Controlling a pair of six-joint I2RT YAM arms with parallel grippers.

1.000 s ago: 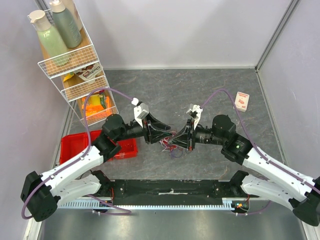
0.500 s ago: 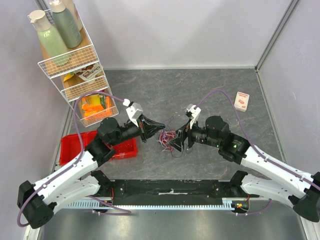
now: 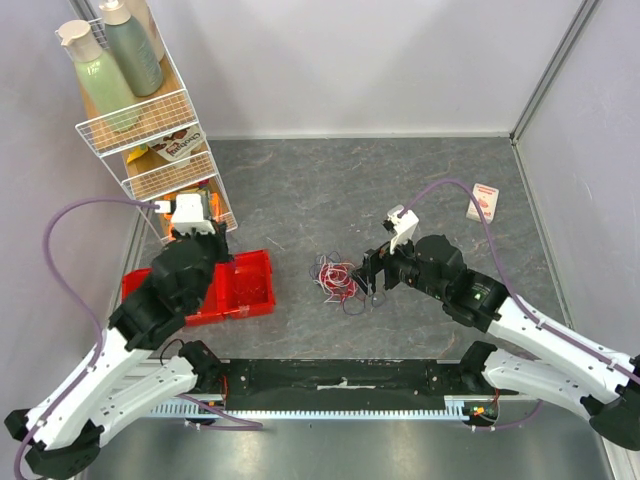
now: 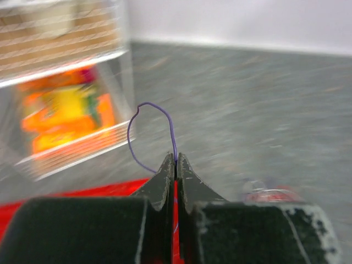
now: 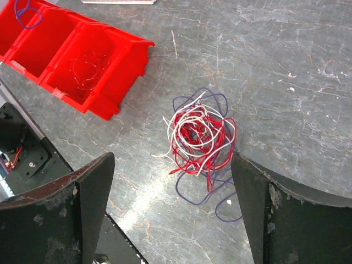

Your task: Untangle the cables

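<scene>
Next, my right gripper goes to the red and white cables at the tangle's outer edge (image 3: 353,294) (image 5: 208,176). It will close on them there, on the side farthest from the red bin.
The cables (image 3: 338,278) lie in a small tangle of red, white and dark purple wire on the grey floor, in the right wrist view too, where the tangle (image 5: 201,132) rests just beyond the fingertips. My right gripper (image 5: 171,157) hangs open above its near edge, nothing between the fingers (image 5: 91,190). From above, the right gripper (image 3: 366,272) sits just right of the tangle. My left gripper (image 4: 176,159) is shut on one purple cable (image 4: 171,124) that loops up past the tips, over the red bin (image 3: 245,285). The left fingers are hidden under the wrist in the top view.
The red bin (image 5: 82,60) has compartments, one holding a red wire (image 5: 85,69). A white wire rack (image 3: 150,130) with bottles and packets stands at the back left. A small card box (image 3: 484,200) lies at the back right.
My left arm has shut on a purple cable and swung left, away from the tangle to above the red bin. My right gripper has opened and dropped the tangle.
</scene>
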